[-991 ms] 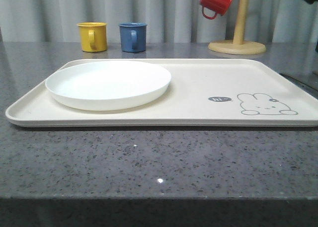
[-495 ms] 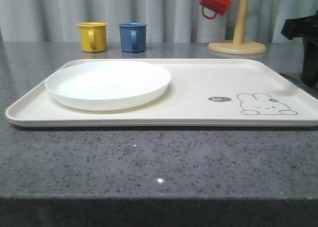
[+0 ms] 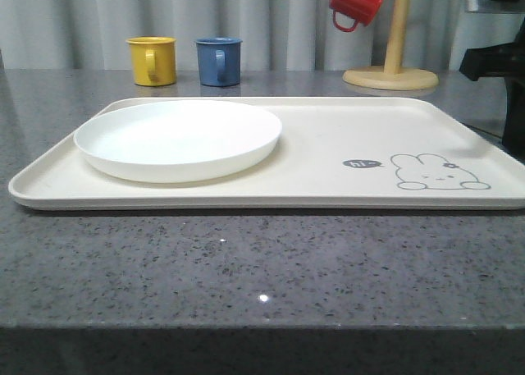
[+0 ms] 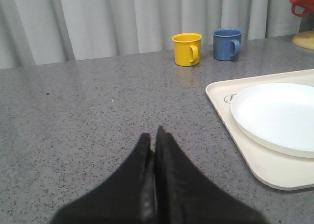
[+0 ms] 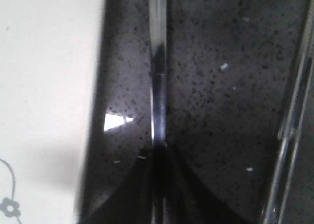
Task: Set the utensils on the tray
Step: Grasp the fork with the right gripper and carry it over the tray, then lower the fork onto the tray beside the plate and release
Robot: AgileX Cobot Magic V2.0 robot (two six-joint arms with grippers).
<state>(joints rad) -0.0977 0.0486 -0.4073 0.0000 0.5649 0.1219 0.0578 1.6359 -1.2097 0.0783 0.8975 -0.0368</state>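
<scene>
The robot's right gripper should set the slim silver utensil down on the tray (image 3: 340, 152) between the white plate and the rabbit drawing.
The cream-white tray (image 3: 328, 145) with the grey rabbit drawing lies across the counter, and its rim also shows in the left wrist view (image 4: 230, 128). My right gripper (image 5: 158, 158) hangs low over dark counter just beside the tray's edge (image 5: 49, 87). It is shut on a slim silver utensil (image 5: 158, 72) that runs straight out from between its fingers; I cannot tell which kind. A second silver utensil (image 5: 294, 111) lies on the counter further from the tray. My left gripper (image 4: 154, 136) is shut and holds nothing, above bare counter left of the tray.
A round white plate (image 3: 178, 139) fills the tray's left half. A yellow mug (image 3: 152, 60) and a blue mug (image 3: 219, 61) stand behind the tray. At the back right, a wooden mug tree (image 3: 392, 63) carries a red mug (image 3: 358, 1). My right arm (image 3: 500, 63) shows at the right edge.
My right arm has come down into the front view at its right edge, beside the tray's right end. The tray, plate and mugs have not moved.
</scene>
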